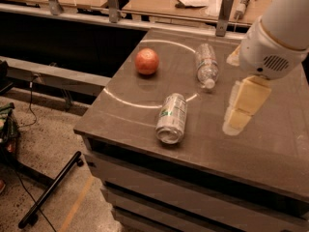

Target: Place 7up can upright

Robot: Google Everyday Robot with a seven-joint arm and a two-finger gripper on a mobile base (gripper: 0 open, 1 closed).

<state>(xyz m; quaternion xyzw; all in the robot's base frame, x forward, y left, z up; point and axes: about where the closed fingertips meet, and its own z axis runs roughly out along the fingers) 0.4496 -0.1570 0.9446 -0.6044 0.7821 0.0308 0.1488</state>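
Next, my gripper needs to go to the 7up can's far end [175,103], the one toward the plastic water bottle, and close there.
The 7up can [171,118] lies on its side near the front edge of the dark table [270,149], its open-top end pointing toward the front. It is silver-white with green lettering. My gripper [241,108] hangs over the table to the right of the can, about a can's length away, and holds nothing. The white arm housing [273,47] rises above it at the upper right.
A red-orange apple [147,61] sits at the back left of the table. A clear plastic water bottle [206,64] lies on its side behind the can. A white circle line [125,100] is marked on the tabletop. A railing and a wooden counter [159,4] stand behind.
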